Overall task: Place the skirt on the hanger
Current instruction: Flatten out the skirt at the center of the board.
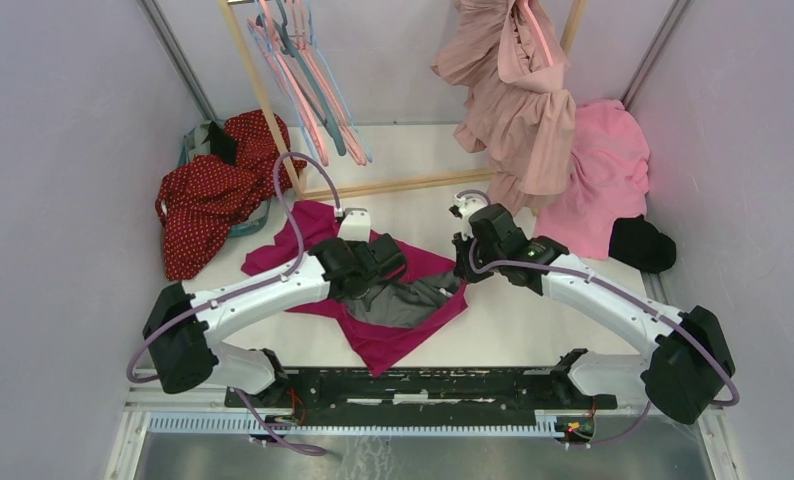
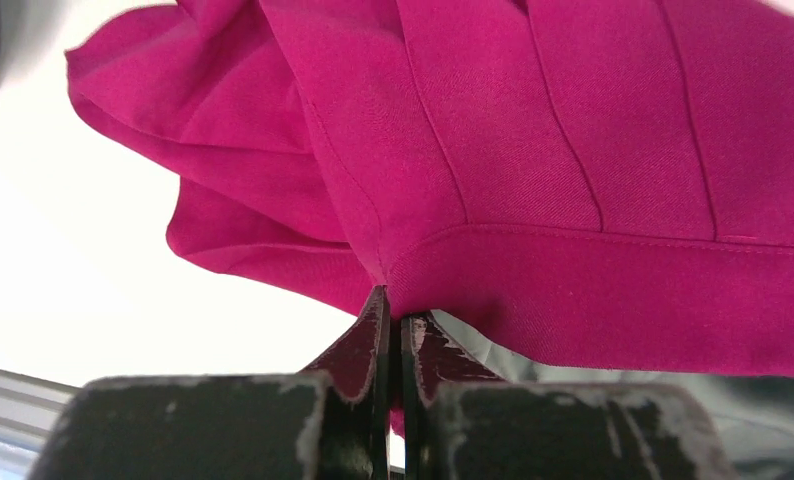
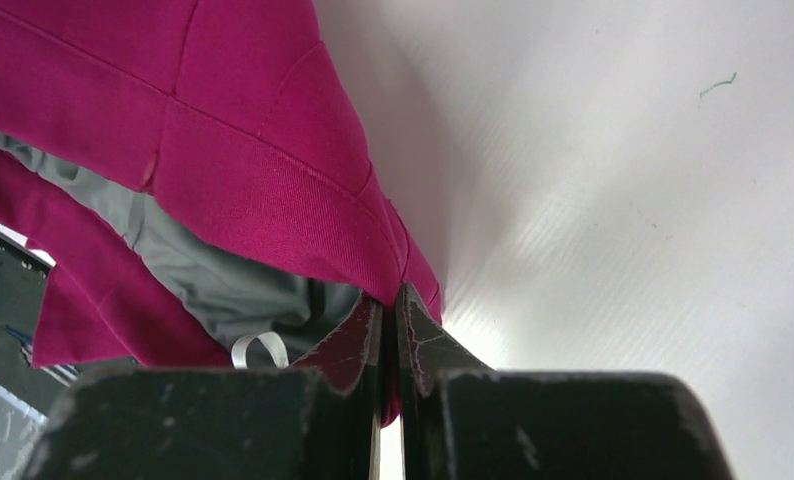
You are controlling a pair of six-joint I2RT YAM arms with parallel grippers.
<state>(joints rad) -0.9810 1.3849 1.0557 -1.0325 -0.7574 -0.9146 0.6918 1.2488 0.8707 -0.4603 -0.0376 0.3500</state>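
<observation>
Next, I should let go of the magenta skirt with my right gripper on the white table, midway [image 1: 427,287] [image 3: 203,285] between the wooden rack and the front edge, but only once the skirt is spread between the arms. It's too early now, as the skirt still lies bunched.
A magenta skirt [image 1: 393,335] with grey lining lies bunched on the white table between the arms. My left gripper [image 1: 385,262] is shut on the skirt's waistband at its left end; the left wrist view shows the band [image 2: 613,290] pinched between my fingertips [image 2: 373,330]. My right gripper [image 1: 461,268] is shut on the waistband's right end; the right wrist view shows the magenta band [image 3: 273,190] and grey lining [image 3: 213,280] at the jaws. Several pink and blue hangers [image 1: 308,75] hang on the wooden rack [image 1: 263,95] at the back.
A red dotted garment [image 1: 208,195] lies at the back left over a basket. Pink garments [image 1: 528,100] hang at the back right, a bright pink one [image 1: 608,175] and a black item [image 1: 641,243] lie below. Side walls close in.
</observation>
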